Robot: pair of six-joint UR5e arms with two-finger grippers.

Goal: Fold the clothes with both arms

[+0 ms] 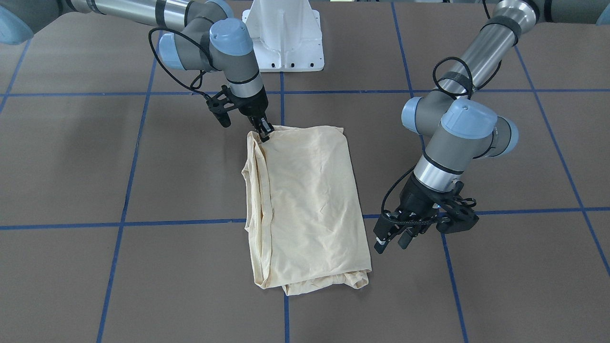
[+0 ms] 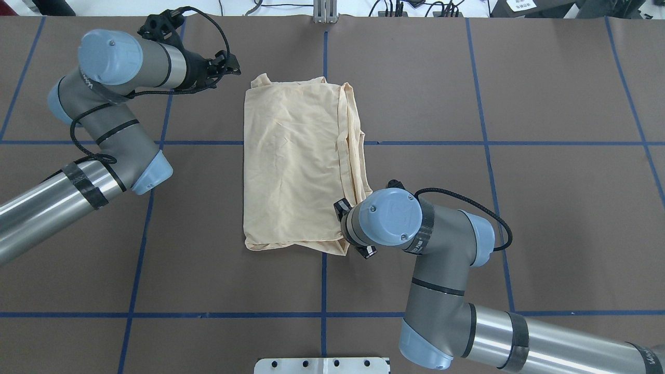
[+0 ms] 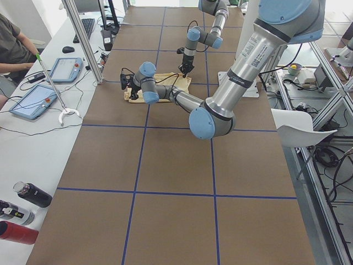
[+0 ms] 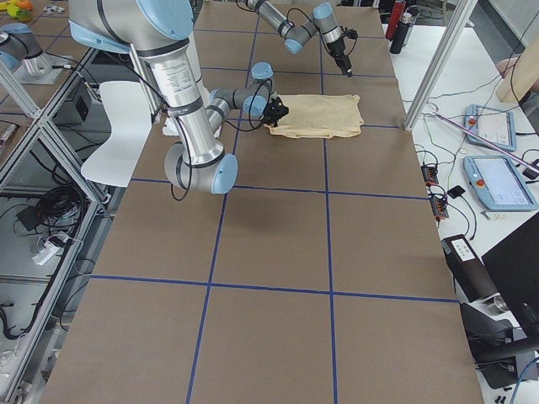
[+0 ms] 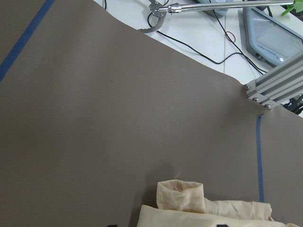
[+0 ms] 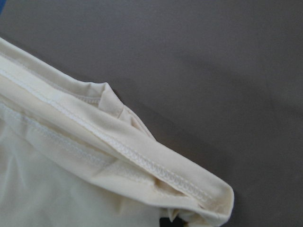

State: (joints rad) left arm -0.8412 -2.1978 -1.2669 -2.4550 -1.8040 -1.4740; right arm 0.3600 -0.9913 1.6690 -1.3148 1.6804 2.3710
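My right gripper will open and pinch the shirt's base-side edge (image 1: 278, 131) farther from the hem before it pulls the shirt, because the stitched hem bunches up at its fingers.
The pale cream-yellow shirt (image 1: 305, 200) lies folded into a long rectangle at the table's middle (image 2: 296, 161), print hidden. My right gripper (image 1: 264, 133) points down at the corner nearest the robot's base, its fingers close together on the hem. The right wrist view shows that stitched hem (image 6: 142, 161) bunched up just in front of the fingertips. My left gripper (image 1: 393, 243) hovers open just off the shirt's far edge, touching nothing. In the left wrist view only a shirt corner (image 5: 182, 196) shows, low in the frame.
The white pedestal base (image 1: 286, 38) stands at the table's robot side. Blue tape lines (image 1: 190, 222) cross the brown tabletop. Beyond the far edge an aluminium post (image 5: 274, 87), cables and tablets (image 3: 66, 69) sit on a side bench, with a seated person (image 3: 11, 44).
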